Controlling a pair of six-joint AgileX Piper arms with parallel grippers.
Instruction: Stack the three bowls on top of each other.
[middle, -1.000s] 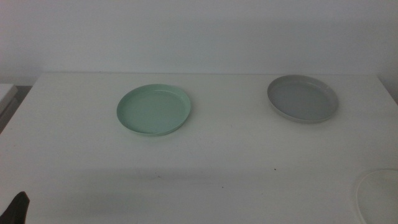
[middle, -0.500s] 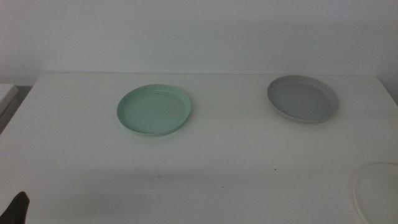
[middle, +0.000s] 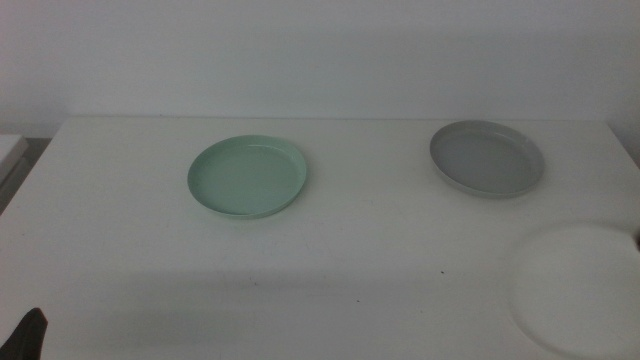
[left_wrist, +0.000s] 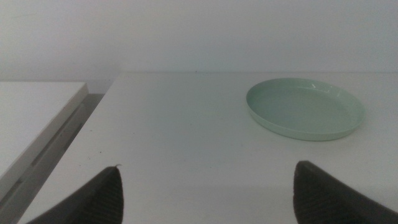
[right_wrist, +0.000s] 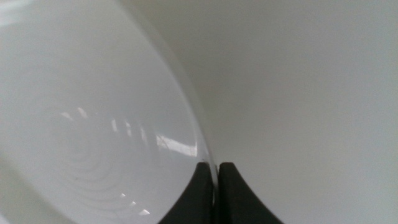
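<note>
My right gripper has a white bowl to put down. It will let go of it on the table (middle: 345, 231) against the mint green bowl, towards the grey bowl.
The mint green bowl (middle: 247, 178) sits on the white table (middle: 380, 250) at the centre left and also shows in the left wrist view (left_wrist: 305, 107). The grey bowl (middle: 487, 158) sits at the back right. The white bowl (middle: 578, 285) is at the front right, in front of the grey bowl. My right gripper (right_wrist: 216, 167) is shut on the white bowl's rim (right_wrist: 198, 134) and holds it from the right side. My left gripper (left_wrist: 207, 167) is open and empty, high at the front left corner (middle: 30, 335), well short of the green bowl.
A lower white surface (left_wrist: 31, 118) stands beside the table's left edge, with a gap between them. A white wall runs behind the table. The table's right edge passes close to the grey bowl.
The white bowl has come from the bottom right corner up and to the left, further into the middle view, and looks larger. The left gripper and the other two bowls have not moved.
</note>
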